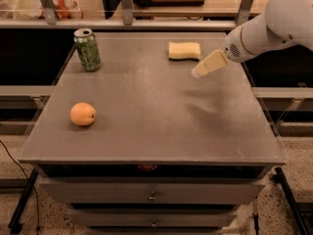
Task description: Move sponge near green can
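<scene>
The robot's gripper will close on the middle of the pale yellow sponge (184,51), because the sponge needs to move near the green can.
The pale yellow sponge (184,51) lies flat on the grey table (146,111) at the back, right of centre. The green can (87,49) stands upright at the back left, far from the sponge. My gripper (199,71) hangs above the table just right of and in front of the sponge, pointing down-left, apart from it. It holds nothing that I can see.
A round orange fruit (82,114) sits on the left front of the table. Drawers (151,196) run below the front edge. A shelf rail with posts (127,13) runs behind the table.
</scene>
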Controlling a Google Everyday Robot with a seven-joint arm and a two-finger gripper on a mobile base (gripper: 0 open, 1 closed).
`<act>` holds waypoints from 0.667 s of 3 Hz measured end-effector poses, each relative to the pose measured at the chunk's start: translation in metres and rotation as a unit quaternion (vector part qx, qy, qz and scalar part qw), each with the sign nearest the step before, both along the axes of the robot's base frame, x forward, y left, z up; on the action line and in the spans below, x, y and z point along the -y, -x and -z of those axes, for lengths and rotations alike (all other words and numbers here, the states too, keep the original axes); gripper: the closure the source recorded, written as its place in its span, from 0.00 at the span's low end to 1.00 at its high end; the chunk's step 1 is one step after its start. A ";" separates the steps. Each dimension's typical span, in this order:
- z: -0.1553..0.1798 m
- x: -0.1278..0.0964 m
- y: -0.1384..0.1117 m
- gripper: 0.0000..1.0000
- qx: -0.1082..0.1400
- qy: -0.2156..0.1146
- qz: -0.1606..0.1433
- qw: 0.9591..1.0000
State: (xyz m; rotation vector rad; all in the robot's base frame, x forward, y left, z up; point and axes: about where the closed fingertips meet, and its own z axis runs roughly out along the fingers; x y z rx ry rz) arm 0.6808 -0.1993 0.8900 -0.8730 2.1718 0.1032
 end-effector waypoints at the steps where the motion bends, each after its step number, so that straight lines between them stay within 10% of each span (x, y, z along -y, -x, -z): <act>1: 0.012 -0.002 -0.026 0.00 0.008 -0.001 0.024 1.000; 2: 0.021 -0.005 -0.049 0.00 0.013 -0.006 0.043 0.999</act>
